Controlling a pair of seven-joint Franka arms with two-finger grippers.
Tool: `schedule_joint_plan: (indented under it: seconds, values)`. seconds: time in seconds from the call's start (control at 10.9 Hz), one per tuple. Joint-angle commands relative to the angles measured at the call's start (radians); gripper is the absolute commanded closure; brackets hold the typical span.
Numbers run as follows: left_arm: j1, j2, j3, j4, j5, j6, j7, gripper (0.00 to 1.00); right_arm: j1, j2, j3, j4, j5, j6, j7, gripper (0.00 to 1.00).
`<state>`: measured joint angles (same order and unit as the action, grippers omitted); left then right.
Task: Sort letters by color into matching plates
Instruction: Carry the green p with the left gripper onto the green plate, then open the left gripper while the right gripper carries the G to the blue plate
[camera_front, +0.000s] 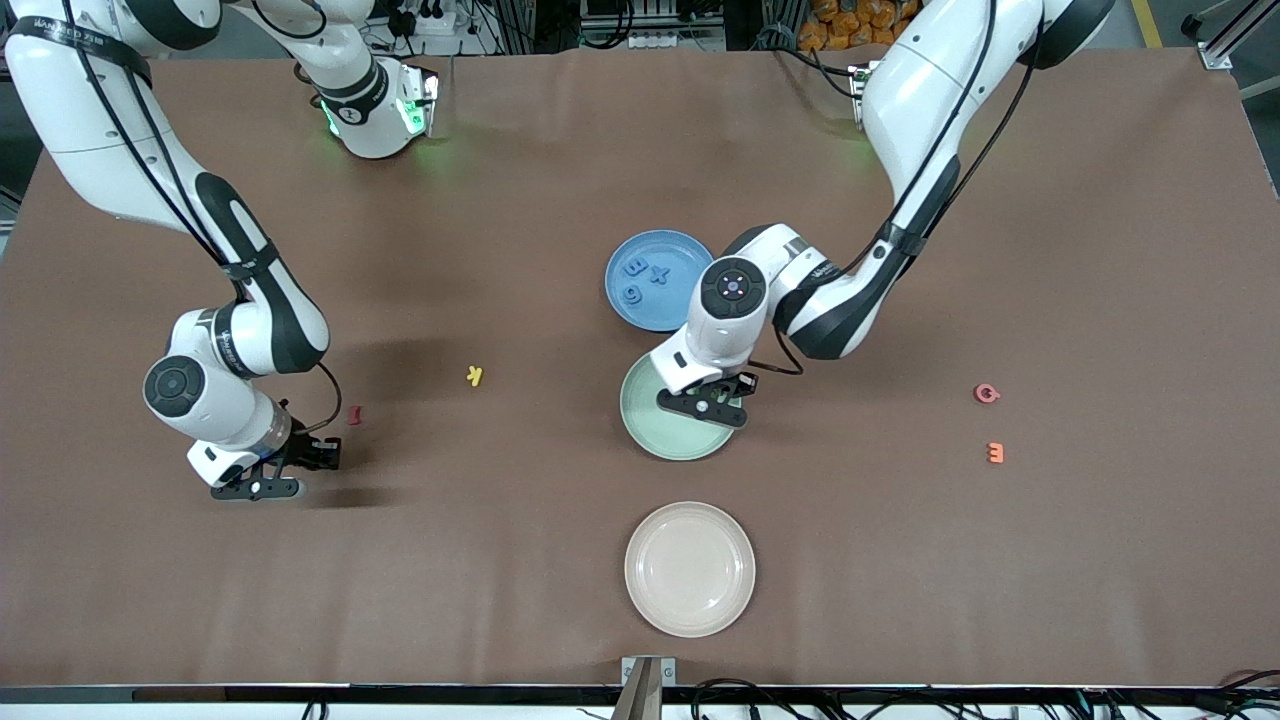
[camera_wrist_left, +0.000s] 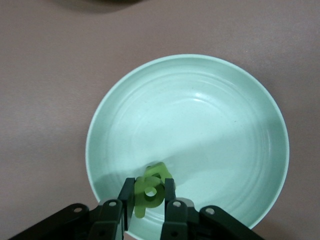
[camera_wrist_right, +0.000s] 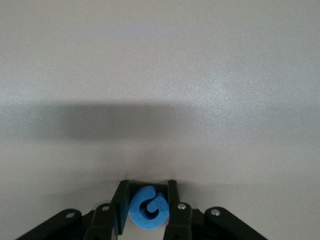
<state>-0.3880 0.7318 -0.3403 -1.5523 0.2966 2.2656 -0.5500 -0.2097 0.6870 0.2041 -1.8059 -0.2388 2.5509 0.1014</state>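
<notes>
Next, my left gripper lets go of the green letter inside the green plate, just off its middle (camera_front: 699, 395) (camera_wrist_left: 150, 176) toward the pink letter.
My left gripper (camera_front: 705, 405) hangs low over the pale green plate (camera_front: 662, 442), near the rim that faces the blue plate. In the left wrist view the left gripper (camera_wrist_left: 149, 186) is shut on a green letter (camera_wrist_left: 150, 196) just above the green plate (camera_wrist_left: 225, 125). The blue plate (camera_front: 672, 305) lies beside it, farther from the front camera, with three blue letters (camera_front: 636, 267) in it. My right gripper (camera_front: 256, 489) is raised above the table toward the right arm's end. There the right gripper (camera_wrist_right: 148, 192) is shut on a blue curled letter (camera_wrist_right: 148, 208).
A cream plate (camera_front: 690, 568) lies nearer the front camera than the green one. A yellow letter (camera_front: 475, 376) and a dark red letter (camera_front: 353, 415) lie loose near the right gripper. Toward the left arm's end lie a pink letter (camera_front: 987, 394) and an orange letter (camera_front: 995, 452).
</notes>
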Motion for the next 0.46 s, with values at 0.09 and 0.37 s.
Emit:
schedule_joint_plan:
  seconds: [0.09, 0.37]
  values:
    - [-0.038, 0.037, 0.033, 0.046, 0.024, -0.012, -0.031, 1.0, -0.014, -0.018, 0.015, -0.029, -0.016, 0.003, 0.008, 0.73]
    - [-0.043, 0.047, 0.034, 0.052, 0.022, -0.005, -0.033, 1.0, -0.013, -0.04, 0.017, -0.029, -0.008, -0.011, 0.008, 0.73]
